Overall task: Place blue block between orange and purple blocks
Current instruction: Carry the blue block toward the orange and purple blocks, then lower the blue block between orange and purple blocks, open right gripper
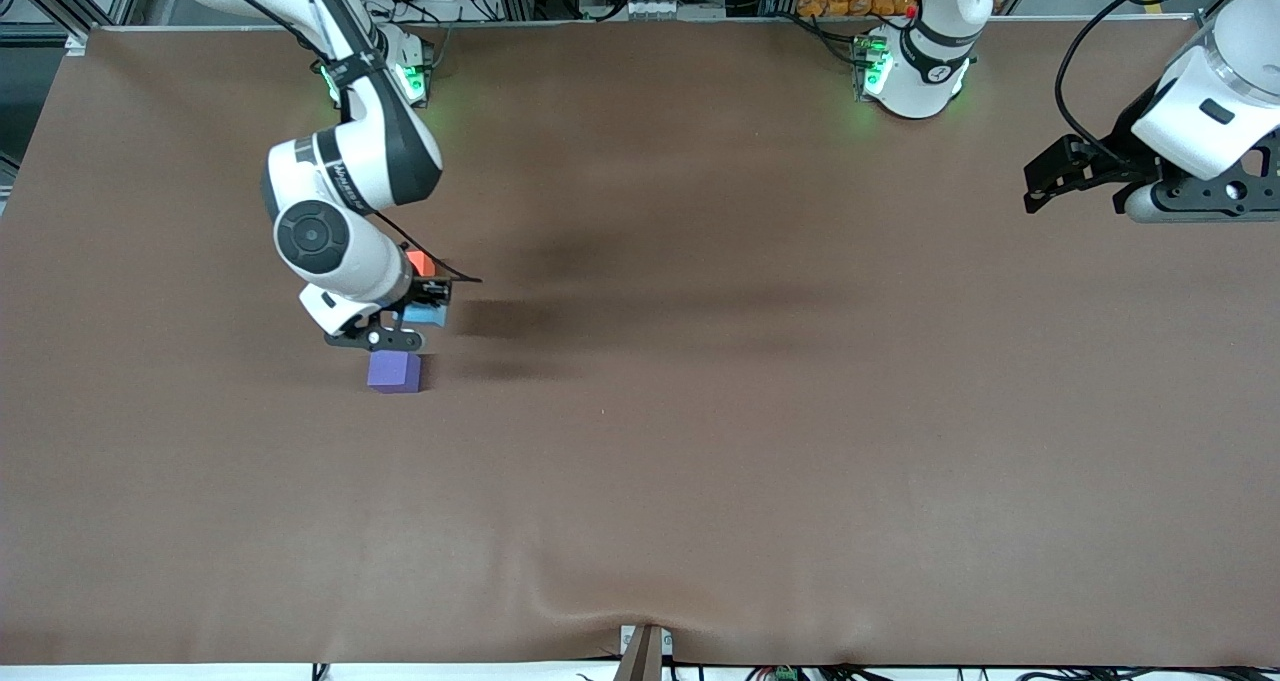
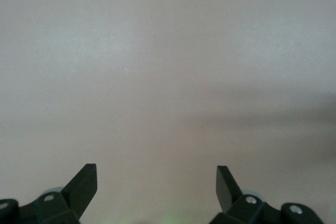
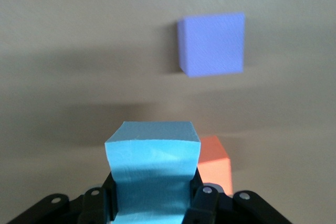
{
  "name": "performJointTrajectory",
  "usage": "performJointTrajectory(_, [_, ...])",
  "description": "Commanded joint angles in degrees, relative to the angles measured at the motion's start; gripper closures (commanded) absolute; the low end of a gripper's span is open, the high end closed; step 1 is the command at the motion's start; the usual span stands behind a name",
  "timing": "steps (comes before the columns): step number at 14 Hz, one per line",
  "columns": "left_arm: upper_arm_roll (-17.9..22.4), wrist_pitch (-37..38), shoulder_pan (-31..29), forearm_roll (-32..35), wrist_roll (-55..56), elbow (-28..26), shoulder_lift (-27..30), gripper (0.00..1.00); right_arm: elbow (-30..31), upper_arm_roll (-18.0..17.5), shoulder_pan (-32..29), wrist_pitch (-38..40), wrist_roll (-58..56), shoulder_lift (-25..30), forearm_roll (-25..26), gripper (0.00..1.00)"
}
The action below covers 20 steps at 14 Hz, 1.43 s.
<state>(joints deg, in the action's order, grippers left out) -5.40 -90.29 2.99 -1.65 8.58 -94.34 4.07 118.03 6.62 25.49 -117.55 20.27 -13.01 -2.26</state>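
Observation:
I need to use my right gripper to release the blue block on the table midway (image 1: 405, 321) (image 3: 211, 106) between the orange and purple blocks.
My right gripper (image 1: 418, 313) is shut on the light sky-blue block (image 1: 424, 311) and holds it over the table between the two other cubes. The orange block (image 1: 418, 261) sits on the table, partly hidden by the right arm. The violet-purple block (image 1: 394, 372) sits nearer to the front camera. In the right wrist view the blue block (image 3: 152, 174) is squeezed between the fingers, with the purple block (image 3: 211, 44) and the orange block (image 3: 215, 169) on the table below. My left gripper (image 1: 1040, 183) is open and empty, waiting over the left arm's end of the table; it also shows in the left wrist view (image 2: 156, 184).
The brown table cover (image 1: 700, 411) is bare across its middle and toward the front camera. The arm bases and cables stand along the table's edge farthest from the front camera.

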Motion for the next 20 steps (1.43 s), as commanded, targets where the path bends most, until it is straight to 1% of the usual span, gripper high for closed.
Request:
performJointTrajectory(1, [-0.1,-2.1,-0.4,-0.6,-0.3,1.0,0.1,0.0,6.9,-0.9,-3.3,-1.8,-5.2,4.8,-0.8,0.73])
performJointTrajectory(4, [-0.3,-2.4,-0.5,-0.7,-0.1,0.7,0.4,0.0,9.8,-0.9,-5.3,-7.3,-8.6,4.2,-0.8,0.73])
performJointTrajectory(8, [-0.1,-2.2,-1.1,-0.7,-0.3,0.2,0.4,0.0,9.9,-0.9,-6.5,-12.1,-12.2,1.9,-0.7,0.73])
performJointTrajectory(14, [-0.3,-2.2,-1.1,-0.5,-0.3,-0.7,0.2,0.0,12.2,-0.9,-6.0,-18.9,-12.3,-1.4,-0.6,0.73])
performJointTrajectory(18, [-0.3,-2.2,-1.1,-0.5,-0.3,-0.9,0.2,0.0,12.2,-0.9,-6.1,-21.5,-12.3,-3.0,-0.6,0.73])
performJointTrajectory(20, [-0.1,-2.2,-1.1,-0.5,-0.5,-1.0,0.2,0.0,12.2,-0.9,-6.1,-23.5,-12.3,-4.2,-0.6,0.7])
